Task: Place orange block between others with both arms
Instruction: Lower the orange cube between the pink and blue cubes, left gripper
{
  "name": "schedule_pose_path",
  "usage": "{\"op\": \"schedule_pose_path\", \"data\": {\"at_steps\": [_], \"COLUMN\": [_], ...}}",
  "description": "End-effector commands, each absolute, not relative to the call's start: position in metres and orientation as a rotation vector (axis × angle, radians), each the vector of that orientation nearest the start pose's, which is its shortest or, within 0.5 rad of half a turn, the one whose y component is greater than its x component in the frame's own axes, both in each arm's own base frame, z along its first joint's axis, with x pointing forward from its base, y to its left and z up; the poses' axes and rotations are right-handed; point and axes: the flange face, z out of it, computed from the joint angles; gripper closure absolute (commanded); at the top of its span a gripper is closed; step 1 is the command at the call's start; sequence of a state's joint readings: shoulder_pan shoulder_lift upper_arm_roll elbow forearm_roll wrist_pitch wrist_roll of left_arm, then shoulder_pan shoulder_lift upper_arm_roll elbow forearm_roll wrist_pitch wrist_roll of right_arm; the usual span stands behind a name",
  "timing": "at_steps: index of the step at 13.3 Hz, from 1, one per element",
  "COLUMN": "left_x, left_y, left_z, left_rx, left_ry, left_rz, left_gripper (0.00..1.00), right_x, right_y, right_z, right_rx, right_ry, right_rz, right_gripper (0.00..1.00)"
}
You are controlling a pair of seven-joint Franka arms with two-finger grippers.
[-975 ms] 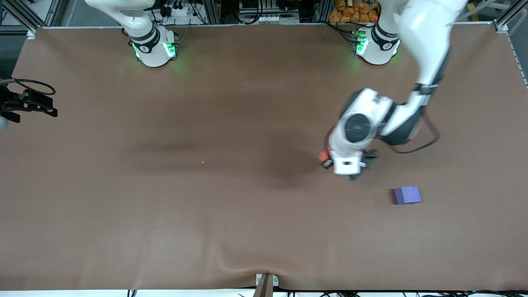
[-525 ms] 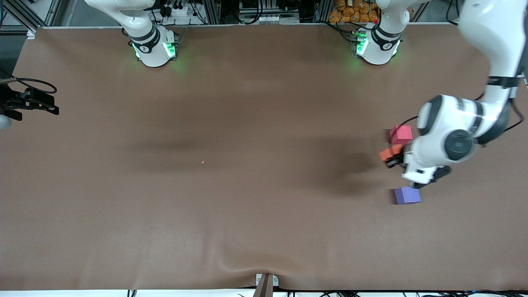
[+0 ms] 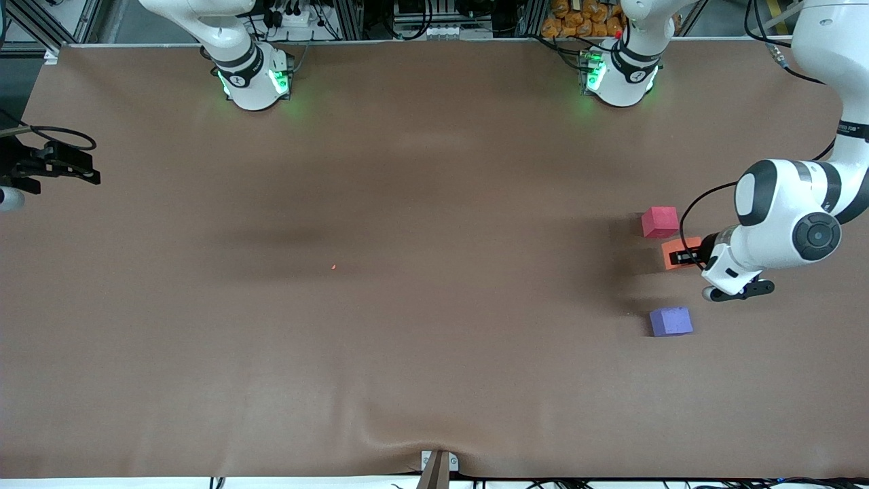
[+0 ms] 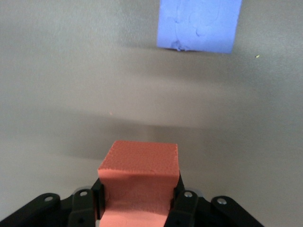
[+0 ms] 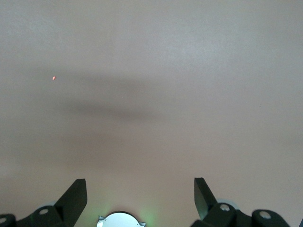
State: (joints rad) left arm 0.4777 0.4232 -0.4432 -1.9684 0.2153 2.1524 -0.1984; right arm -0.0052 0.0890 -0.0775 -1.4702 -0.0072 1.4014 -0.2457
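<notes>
I will let go of the orange block with my left gripper on the cloth midway [image 3: 667,276] [image 4: 173,128] between the red-pink cube and the purple-blue cube.
The orange block [image 3: 673,248] is held in my left gripper [image 3: 681,257], whose fingers [image 3: 687,257] are shut on its sides. It hangs over the strip of table between the others, closer to the red-pink cube [image 3: 660,222] than to the purple-blue cube [image 3: 671,321]. In the left wrist view the orange block [image 4: 139,165] fills the left gripper [image 4: 138,201], with the purple-blue cube [image 4: 199,23] on the cloth ahead. My right gripper [image 3: 80,170] waits at the right arm's end of the table. The right gripper [image 5: 140,187] is open over bare cloth.
A brown cloth [image 3: 407,204] covers the table. It wrinkles into a fold [image 3: 434,440] by a clamp [image 3: 438,464] at the edge nearest the camera. A tiny orange speck [image 3: 333,266] lies mid-table. The arm bases [image 3: 254,80] [image 3: 619,76] stand along the edge farthest from the camera.
My left arm has swung from mid-table toward its own end, carrying the orange block in between the two cubes and uncovering the red-pink one. The right gripper has barely shifted.
</notes>
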Motion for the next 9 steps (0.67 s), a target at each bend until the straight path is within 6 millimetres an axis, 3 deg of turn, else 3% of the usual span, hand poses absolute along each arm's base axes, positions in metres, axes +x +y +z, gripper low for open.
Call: {"op": "schedule_pose_path", "data": {"at_steps": [1,9], "left_x": [0.585,0.592], "left_y": [0.033,0.018], "left_z": [0.251,0.224], "left_rx": [-3.126,-3.095], "left_ry": [-0.101,0.016], "left_rz": [0.238,0.159], "left_gripper": [1.0,1.0], "right_x": [0.559,0.559], "right_y": [-0.05,-0.046], "right_z": [0.614,0.615], "right_rx": [-3.127,-3.12], "right_ry": [-0.225,-0.239], "right_rz": [0.242,0.247], "right_gripper": [0.0,0.0]}}
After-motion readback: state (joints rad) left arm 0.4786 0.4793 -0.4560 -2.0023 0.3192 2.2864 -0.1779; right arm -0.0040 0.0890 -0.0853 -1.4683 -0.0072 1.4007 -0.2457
